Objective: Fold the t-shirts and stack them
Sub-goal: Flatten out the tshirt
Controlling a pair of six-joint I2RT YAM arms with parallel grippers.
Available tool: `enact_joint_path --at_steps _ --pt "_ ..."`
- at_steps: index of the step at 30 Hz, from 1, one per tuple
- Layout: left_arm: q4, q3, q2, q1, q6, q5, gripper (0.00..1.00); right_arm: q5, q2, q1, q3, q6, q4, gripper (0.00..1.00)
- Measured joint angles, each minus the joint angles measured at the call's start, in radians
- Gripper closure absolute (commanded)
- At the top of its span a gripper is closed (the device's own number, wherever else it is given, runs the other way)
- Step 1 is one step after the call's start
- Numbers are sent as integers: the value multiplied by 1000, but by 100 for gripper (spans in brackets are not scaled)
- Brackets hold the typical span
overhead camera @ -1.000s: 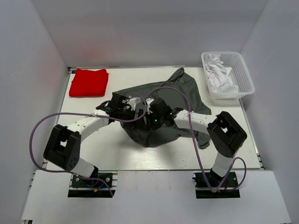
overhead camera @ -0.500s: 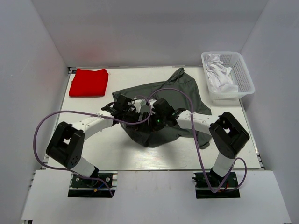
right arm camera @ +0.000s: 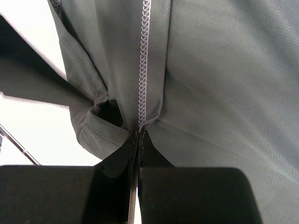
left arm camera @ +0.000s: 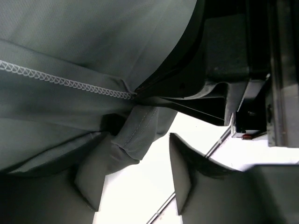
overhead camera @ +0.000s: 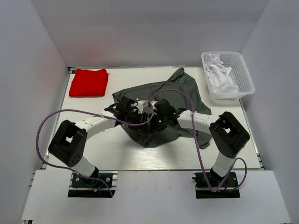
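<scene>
The hem of the grey t-shirt lies bunched against the left gripper's finger, so next the left gripper backs away first, then takes the hem by its stitched fold (left arm camera: 138,132).
A dark grey t-shirt (overhead camera: 173,91) lies crumpled mid-table, its near part bunched up. My right gripper (right arm camera: 139,136) is shut on a seam of the grey t-shirt (right arm camera: 210,93), pinching it beside the white stitching. Seen from above, the right gripper (overhead camera: 150,115) sits close to my left gripper (overhead camera: 139,112). The left gripper (left arm camera: 135,182) is open, with white table showing between its fingers (left arm camera: 91,179). A folded hem of the grey t-shirt (left arm camera: 133,135) hangs against its left finger. A folded red t-shirt (overhead camera: 88,82) lies at the back left.
A white basket (overhead camera: 243,74) holding white t-shirts (overhead camera: 219,72) stands at the back right. White walls close in the table on three sides. Purple cables loop from both arms over the near half of the table (overhead camera: 103,149).
My left gripper has moved right, closing in on the right gripper over the bunched grey shirt. The right gripper has kept its pinch and barely shifted.
</scene>
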Motion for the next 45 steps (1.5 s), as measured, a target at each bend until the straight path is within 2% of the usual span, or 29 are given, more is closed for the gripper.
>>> enact_joint_path --at_steps 1,2,5,6,9,11,12,14,15,18,27,33,34,38,45 --pt "-2 0 0 -1 -1 -2 52 -4 0 0 0 1 -3 100" --pt "-6 0 0 -2 -1 -4 67 -9 0 -1 0 1 -3 100" --pt "-27 1 -12 -3 -2 -22 89 -26 0 -1 0 -1 -5 100" --pt "-38 2 -20 -4 -2 -32 100 -32 0 -1 0 -3 -4 100" --pt "-80 2 -52 -11 -6 -57 98 -56 0 2 0 -8 6 100" --pt "-103 2 -71 -14 -6 -67 73 -69 0 6 0 -11 16 100" --pt "-112 2 -78 -16 -6 -75 54 -74 0 7 0 -11 20 100" --pt "-138 2 -87 -19 -14 -95 37 -77 0 8 1 -13 32 100" --pt "-148 2 -87 -21 -16 -107 36 -76 -1 8 2 -14 38 100" --pt "-155 -15 -87 -21 -37 -118 36 -76 -4 7 2 -21 46 100" --pt "-98 -68 -70 -21 -59 -122 44 -78 -7 7 2 -29 47 100" --pt "-32 -71 -50 -21 -57 -126 44 -85 -7 8 2 -30 47 100" --pt "-21 -71 -43 -21 -53 -127 45 -85 -7 8 2 -30 47 100" --pt "6 -71 -13 -21 -47 -129 65 -84 -8 5 2 -30 45 100" --pt "5 -97 -32 -21 -52 -120 68 -84 -8 3 7 -30 43 100"
